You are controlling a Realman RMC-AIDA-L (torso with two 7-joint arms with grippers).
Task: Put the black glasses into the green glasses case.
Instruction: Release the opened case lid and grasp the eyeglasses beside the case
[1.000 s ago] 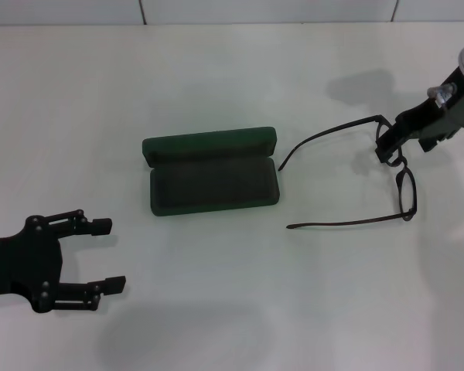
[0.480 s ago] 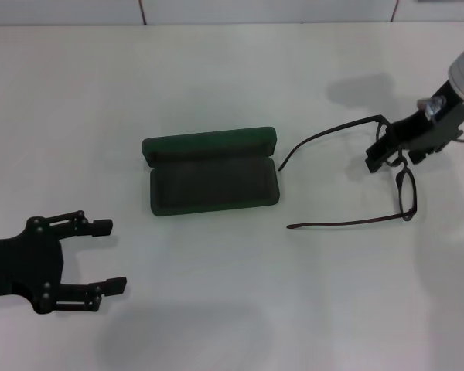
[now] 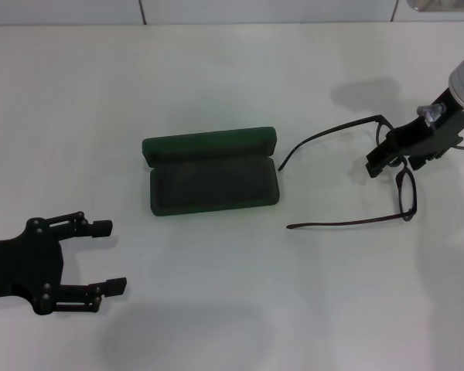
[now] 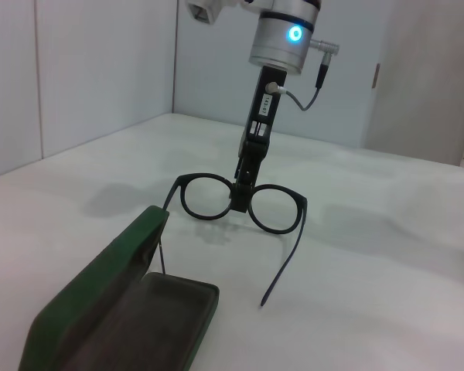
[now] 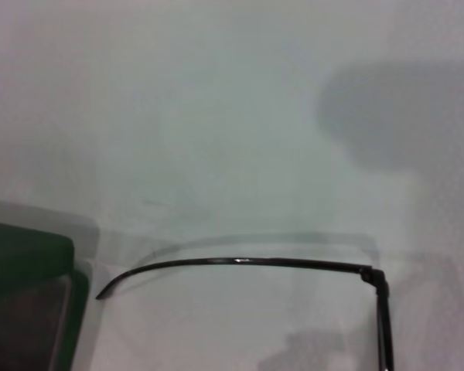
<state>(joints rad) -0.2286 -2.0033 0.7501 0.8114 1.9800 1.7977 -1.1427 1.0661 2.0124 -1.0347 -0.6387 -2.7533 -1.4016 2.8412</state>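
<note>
The black glasses need a temple folded before they fit the case. Next, my left gripper will close empty and push their near-side temple (image 3: 359,222) (image 4: 296,243) inward.
The black glasses (image 3: 407,195) rest on the white table (image 3: 216,93) at the right, temples unfolded and pointing toward the green glasses case (image 3: 213,185). The case lies open at the centre, lid tipped back and nothing inside. My right gripper (image 3: 390,164) has come down on the bridge between the lenses, one finger on each side of it, and looks open. From the left wrist view it (image 4: 243,189) stands upright over the glasses (image 4: 282,267), behind the case (image 4: 100,309). In the right wrist view, one temple (image 5: 240,262) and a case corner (image 5: 23,263) appear. My left gripper (image 3: 112,256) hovers open at the near left.
A pale wall (image 4: 100,62) runs along the table's far side. The right arm's shadow (image 3: 367,89) falls on the table behind the glasses.
My right gripper has shifted slightly down and left onto the bridge of the glasses. The glasses, the case and the left arm have stayed put.
</note>
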